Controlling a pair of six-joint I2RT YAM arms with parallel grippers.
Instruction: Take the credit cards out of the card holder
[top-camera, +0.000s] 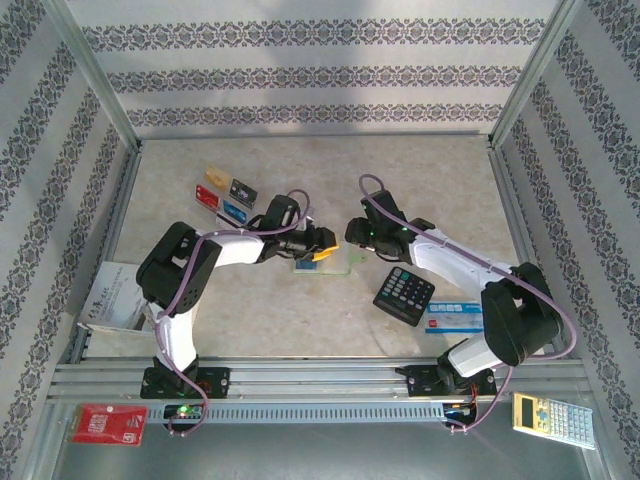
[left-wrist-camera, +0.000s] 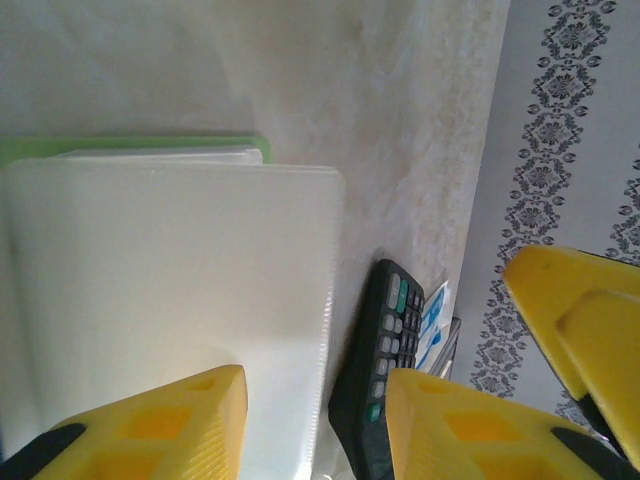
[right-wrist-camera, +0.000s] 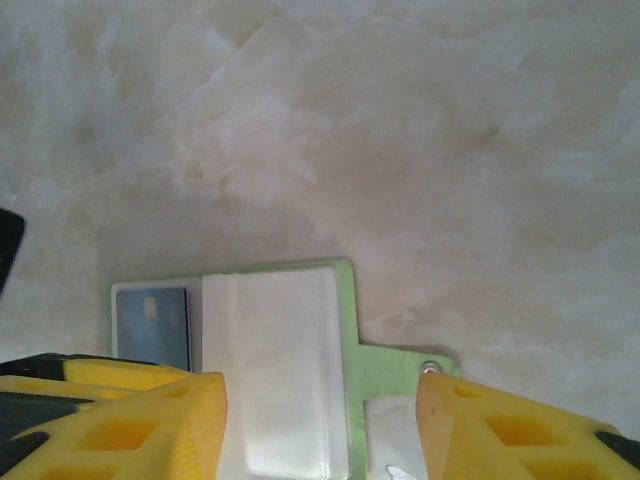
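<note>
My left gripper is over the empty cream pocket beside the blue-grey credit card. I should back off and close on the card pocket's outer edge (right-wrist-camera: 115, 322).
The lime-green card holder (top-camera: 335, 264) lies open on the table between my two grippers. Its cream inner pockets (right-wrist-camera: 275, 370) face up, and its green snap tab (right-wrist-camera: 400, 362) sticks out to the right. A blue-grey credit card (right-wrist-camera: 152, 325) sits in the holder's left pocket. Four more credit cards lie at the back left: tan (top-camera: 213, 177), black (top-camera: 243, 190), red (top-camera: 207, 196) and blue (top-camera: 236, 211). My left gripper (top-camera: 318, 247) hovers open over the holder's cream face (left-wrist-camera: 170, 300). My right gripper (right-wrist-camera: 320, 430) is open and hovers high above the holder's right edge.
A black calculator (top-camera: 404, 295) lies right of the holder, beside a blue-and-white box (top-camera: 455, 318). A red packet (top-camera: 108, 424) and a yellow-and-white calculator (top-camera: 553, 420) lie in front of the rail. Papers (top-camera: 110, 295) rest at the left wall.
</note>
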